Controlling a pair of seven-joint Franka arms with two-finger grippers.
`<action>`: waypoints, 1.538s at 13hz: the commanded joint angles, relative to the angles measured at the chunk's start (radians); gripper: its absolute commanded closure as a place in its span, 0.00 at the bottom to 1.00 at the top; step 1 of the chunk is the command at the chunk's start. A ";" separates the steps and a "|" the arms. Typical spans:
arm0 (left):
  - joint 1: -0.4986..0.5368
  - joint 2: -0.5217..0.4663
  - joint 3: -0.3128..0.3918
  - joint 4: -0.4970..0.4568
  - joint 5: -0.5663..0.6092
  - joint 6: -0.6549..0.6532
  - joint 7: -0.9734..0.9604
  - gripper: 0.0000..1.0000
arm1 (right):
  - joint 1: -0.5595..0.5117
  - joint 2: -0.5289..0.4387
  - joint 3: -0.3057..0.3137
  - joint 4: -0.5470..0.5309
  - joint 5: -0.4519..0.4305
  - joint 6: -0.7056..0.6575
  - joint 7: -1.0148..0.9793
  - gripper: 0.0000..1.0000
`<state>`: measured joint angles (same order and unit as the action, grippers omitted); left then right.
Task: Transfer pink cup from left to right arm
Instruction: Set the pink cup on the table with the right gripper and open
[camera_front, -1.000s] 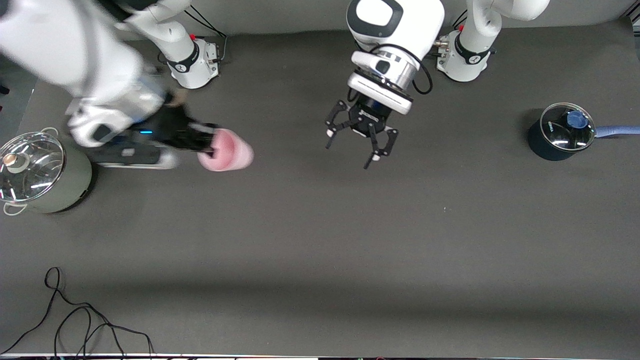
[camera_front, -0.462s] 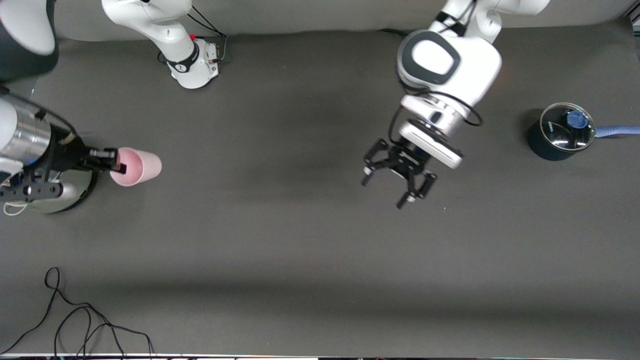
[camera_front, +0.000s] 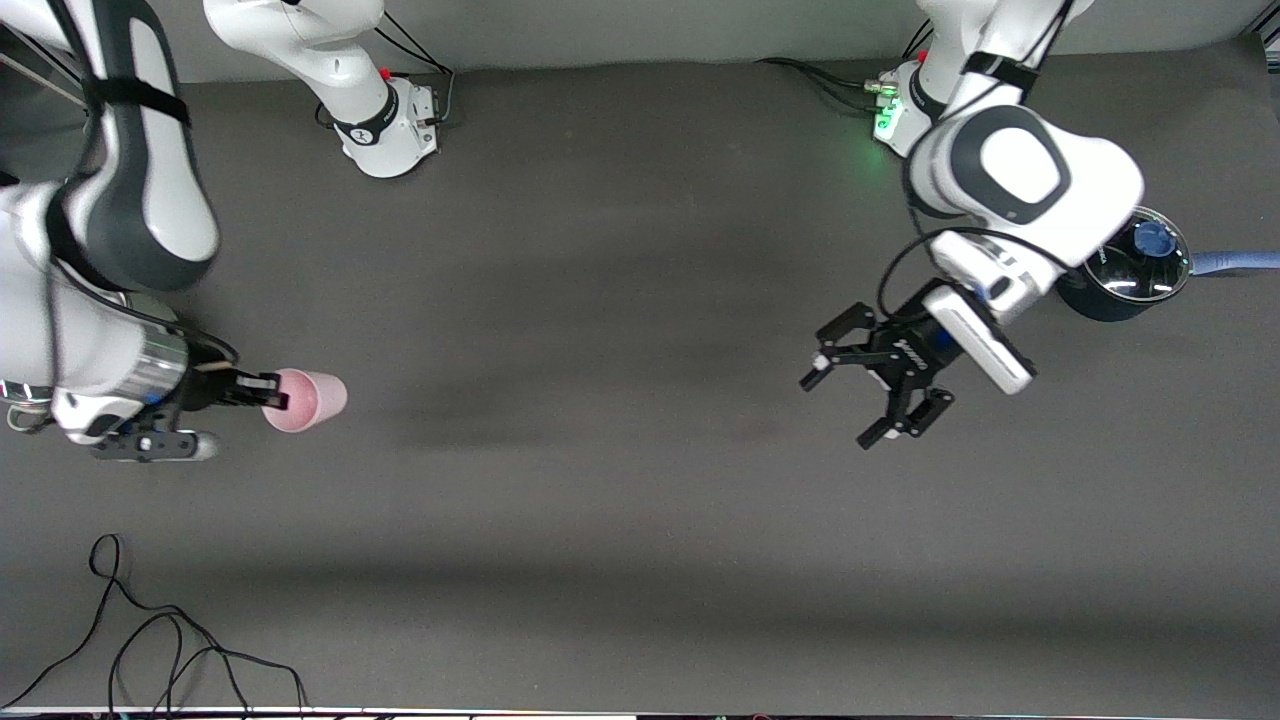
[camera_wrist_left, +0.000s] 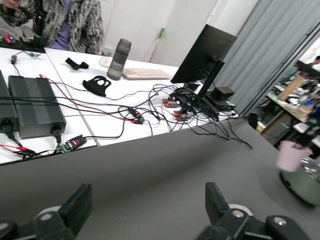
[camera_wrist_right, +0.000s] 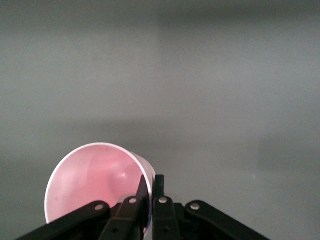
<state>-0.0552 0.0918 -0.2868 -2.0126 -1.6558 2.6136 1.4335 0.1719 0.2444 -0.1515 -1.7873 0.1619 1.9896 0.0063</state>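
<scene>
Next, my right gripper lets go of the pink cup on the bare table (camera_front: 378, 426) just past its fingertips, toward my left gripper.
The pink cup (camera_front: 308, 400) is upright in the air, over the table near the right arm's end. My right gripper (camera_front: 274, 398) is shut on its rim. In the right wrist view one finger sits inside the pink cup (camera_wrist_right: 92, 180) and the other outside, at my right gripper (camera_wrist_right: 151, 189). My left gripper (camera_front: 838, 408) hangs open and empty over the table toward the left arm's end, well apart from the cup. In the left wrist view my left gripper (camera_wrist_left: 147, 207) has only bare table between its fingers (camera_wrist_left: 75, 207), and the pink cup (camera_wrist_left: 290, 155) shows small in the distance.
A dark blue pot (camera_front: 1110, 290) with a glass lid and blue handle (camera_front: 1235, 262) stands by the left arm, partly covered by its wrist. A grey pot (camera_wrist_left: 306, 182) sits under the right arm, left of the cup. A black cable (camera_front: 150, 640) lies at the front corner.
The right arm has swung the cup toward its own end of the table and down the front view. The left arm has drawn back toward the blue pot, still open.
</scene>
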 joint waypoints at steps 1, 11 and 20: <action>0.136 -0.035 -0.011 -0.046 0.094 -0.197 -0.036 0.00 | 0.008 -0.027 -0.005 -0.188 0.002 0.215 -0.048 1.00; 0.489 -0.014 -0.011 0.296 0.938 -0.950 -0.732 0.00 | 0.030 0.086 0.000 -0.415 0.004 0.672 -0.075 0.08; 0.387 -0.144 -0.032 0.339 1.511 -1.047 -1.299 0.00 | 0.023 -0.304 -0.011 -0.237 -0.010 0.033 0.085 0.00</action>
<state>0.3584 -0.0312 -0.3251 -1.6653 -0.2061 1.5827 0.2392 0.1983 -0.0023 -0.1587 -2.1038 0.1619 2.1681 0.0052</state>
